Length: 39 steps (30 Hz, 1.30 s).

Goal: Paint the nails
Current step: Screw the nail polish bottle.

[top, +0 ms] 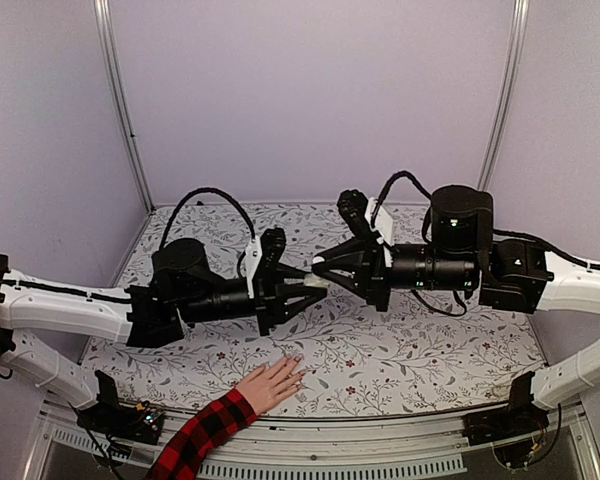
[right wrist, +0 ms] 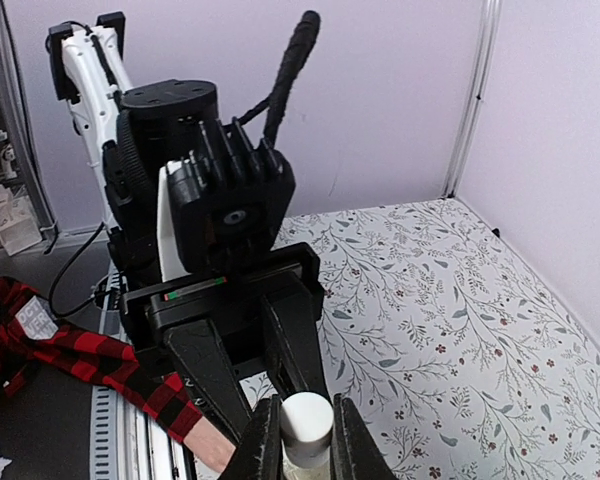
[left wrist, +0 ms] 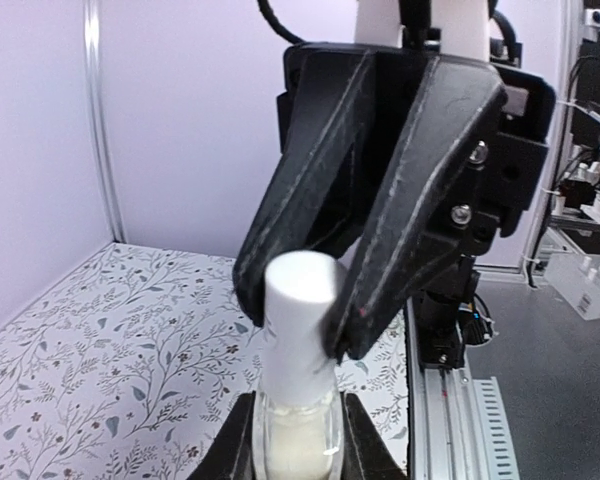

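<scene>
Next, my right gripper opens, swings toward the near edge of the table and regrips the cap (left wrist: 301,310) for a fresh twist, because the white cap is sitting on the neck of the bottle.
A small clear bottle (left wrist: 296,452) with a white cap (left wrist: 300,300) hangs in mid-air over the middle of the table, between the two grippers. My left gripper (top: 308,290) is shut on the glass body (left wrist: 296,440). Facing it from the right, my right gripper (top: 326,272) is shut on the white cap (right wrist: 307,425). A human hand (top: 275,383) lies flat at the table's near edge, below the left gripper, its plaid sleeve (top: 205,435) trailing off the front. The nails (top: 297,359) are tiny pale tips pointing toward the middle. In the right wrist view only the wrist (right wrist: 215,447) and sleeve (right wrist: 90,360) show.
The floral tablecloth (top: 420,350) covers the table. White frame posts (top: 122,100) stand at the back corners, with lilac walls around. A metal rail (top: 360,440) runs along the near edge, and both arm bases sit there.
</scene>
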Motion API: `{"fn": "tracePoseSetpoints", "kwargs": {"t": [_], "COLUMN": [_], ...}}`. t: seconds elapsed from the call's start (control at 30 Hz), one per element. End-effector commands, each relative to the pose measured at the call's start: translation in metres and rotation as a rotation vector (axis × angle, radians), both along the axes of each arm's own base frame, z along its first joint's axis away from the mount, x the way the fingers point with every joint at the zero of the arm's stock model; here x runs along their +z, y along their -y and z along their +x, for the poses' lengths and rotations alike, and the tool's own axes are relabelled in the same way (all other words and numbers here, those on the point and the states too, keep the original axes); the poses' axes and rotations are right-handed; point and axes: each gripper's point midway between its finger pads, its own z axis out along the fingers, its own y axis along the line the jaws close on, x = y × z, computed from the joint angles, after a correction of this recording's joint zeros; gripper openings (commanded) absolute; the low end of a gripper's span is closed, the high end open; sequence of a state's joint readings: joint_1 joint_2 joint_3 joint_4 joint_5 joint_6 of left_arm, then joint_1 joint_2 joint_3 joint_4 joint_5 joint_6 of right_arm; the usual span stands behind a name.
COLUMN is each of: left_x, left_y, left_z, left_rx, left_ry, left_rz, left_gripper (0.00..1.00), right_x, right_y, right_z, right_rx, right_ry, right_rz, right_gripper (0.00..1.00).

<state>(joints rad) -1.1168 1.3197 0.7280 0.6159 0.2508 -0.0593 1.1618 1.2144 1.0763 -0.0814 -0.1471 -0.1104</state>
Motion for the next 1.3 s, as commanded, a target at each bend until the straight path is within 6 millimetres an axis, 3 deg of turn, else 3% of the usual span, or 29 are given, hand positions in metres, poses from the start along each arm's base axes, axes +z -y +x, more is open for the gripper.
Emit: {"fn": "tracePoseSetpoints", "kwargs": {"t": [0.0, 0.23, 0.5, 0.67, 0.83, 0.9, 1.03, 1.2, 1.27], "left_x": [0.065, 0.070, 0.057, 0.052, 0.043, 0.041, 0.036, 0.030, 0.026], "left_y": [-0.020, -0.031, -0.024, -0.026, -0.026, -0.026, -0.022, -0.015, -0.013], "left_z": [0.024, 0.047, 0.064, 0.059, 0.051, 0.046, 0.030, 0.003, -0.009], "left_rx": [0.181, 0.326, 0.405, 0.386, 0.335, 0.309, 0.216, 0.050, -0.019], "left_ry": [0.094, 0.076, 0.054, 0.062, 0.060, 0.062, 0.069, 0.080, 0.083], "left_rz": [-0.223, -0.274, -0.222, -0.192, -0.149, -0.139, -0.114, -0.072, -0.056], "left_gripper": [0.00, 0.00, 0.00, 0.00, 0.00, 0.00, 0.00, 0.00, 0.00], "right_x": [-0.040, -0.045, -0.052, -0.033, -0.014, -0.007, 0.009, 0.012, 0.016], "right_y": [-0.003, -0.002, -0.004, 0.008, 0.018, 0.019, 0.020, 0.021, 0.025], "right_z": [0.013, 0.034, 0.040, 0.037, 0.025, 0.015, -0.002, -0.016, -0.016], "right_rx": [-0.094, -0.225, -0.266, -0.250, -0.200, -0.147, -0.052, 0.028, 0.019], "right_ry": [-0.078, -0.116, -0.166, -0.142, -0.097, -0.089, -0.077, -0.029, -0.037], "right_rz": [-0.080, -0.053, -0.045, 0.009, 0.052, 0.066, 0.111, 0.101, 0.114], "right_gripper": [0.00, 0.00, 0.04, 0.26, 0.64, 0.74, 0.87, 0.99, 0.99]}}
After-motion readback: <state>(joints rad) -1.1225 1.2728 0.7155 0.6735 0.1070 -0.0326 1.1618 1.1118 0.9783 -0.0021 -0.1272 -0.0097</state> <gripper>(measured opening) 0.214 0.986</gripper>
